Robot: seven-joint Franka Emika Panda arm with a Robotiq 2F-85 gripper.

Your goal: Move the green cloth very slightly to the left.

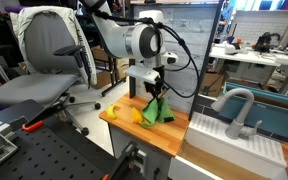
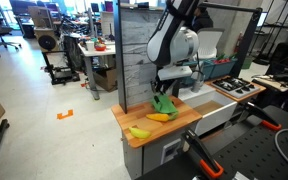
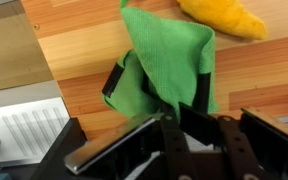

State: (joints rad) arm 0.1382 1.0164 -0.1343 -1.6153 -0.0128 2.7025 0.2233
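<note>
I should use my gripper to set the green cloth, now hanging over the tabletop, down on the wood [image 1: 156,116] [image 3: 166,80] between the nearby yellow banana-like item and the white sink.
The green cloth [image 3: 169,45] hangs bunched from my gripper [image 3: 156,90], whose two black fingers are shut on its upper fold. In both exterior views the cloth [image 1: 157,110] [image 2: 164,103] hangs over the wooden tabletop [image 1: 149,135] [image 2: 174,128], with its lower end at or just above the wood. The gripper [image 1: 154,90] [image 2: 168,85] points straight down over the table's middle.
An orange-yellow carrot-like item [image 3: 224,15] [image 2: 159,117] lies beside the cloth, and a yellow banana-like one [image 1: 112,112] [image 2: 139,132] lies near the table's end. A white sink with a faucet [image 1: 236,125] adjoins the table. A grey panel [image 2: 134,55] stands behind it. An office chair [image 1: 49,60] stands nearby.
</note>
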